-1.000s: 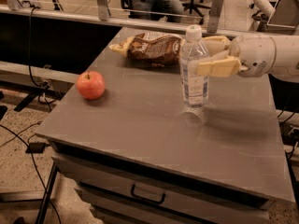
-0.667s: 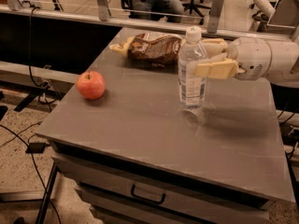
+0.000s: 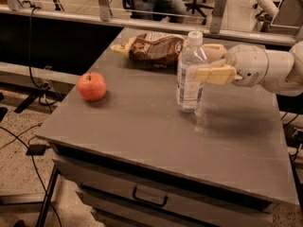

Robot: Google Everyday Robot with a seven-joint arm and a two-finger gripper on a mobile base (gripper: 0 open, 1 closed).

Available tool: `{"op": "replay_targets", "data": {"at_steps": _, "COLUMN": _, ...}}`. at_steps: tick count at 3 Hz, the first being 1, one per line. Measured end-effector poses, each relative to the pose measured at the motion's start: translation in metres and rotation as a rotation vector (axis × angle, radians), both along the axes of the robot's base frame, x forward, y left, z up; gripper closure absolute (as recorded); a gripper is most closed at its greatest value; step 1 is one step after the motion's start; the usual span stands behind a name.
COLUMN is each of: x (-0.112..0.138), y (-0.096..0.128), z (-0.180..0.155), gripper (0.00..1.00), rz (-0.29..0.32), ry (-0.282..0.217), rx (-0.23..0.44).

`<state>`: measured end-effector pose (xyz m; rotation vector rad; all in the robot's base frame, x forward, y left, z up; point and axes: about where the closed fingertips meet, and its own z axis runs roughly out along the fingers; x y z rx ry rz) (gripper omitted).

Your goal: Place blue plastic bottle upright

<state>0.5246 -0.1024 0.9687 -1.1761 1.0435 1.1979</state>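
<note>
My gripper will let go of the plastic bottle on the grey table (image 3: 189,95) in front of the brown snack bag.
The plastic bottle (image 3: 190,77) is clear with a white cap and a pale label. It stands upright at the middle of the grey table (image 3: 142,131), its base at or just above the top. My gripper (image 3: 200,62) reaches in from the right and is shut on the bottle's upper body. One tan finger (image 3: 215,74) lies across the near side and the other (image 3: 215,50) behind it.
A red apple (image 3: 92,86) sits at the table's left side. A brown snack bag (image 3: 154,49) lies at the back, just behind the bottle. My white arm (image 3: 270,70) spans the right side. A drawer handle (image 3: 149,198) is under the front edge.
The gripper and the upright bottle have shifted slightly to the left. The apple and the bag have not moved.
</note>
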Motion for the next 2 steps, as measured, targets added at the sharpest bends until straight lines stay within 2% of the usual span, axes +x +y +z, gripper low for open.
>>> {"op": "replay_targets", "data": {"at_steps": 2, "x": -0.0036, "y": 0.01, "z": 0.005, "gripper": 1.0, "rz": 0.036, "ry": 0.004, "rx": 0.05}}
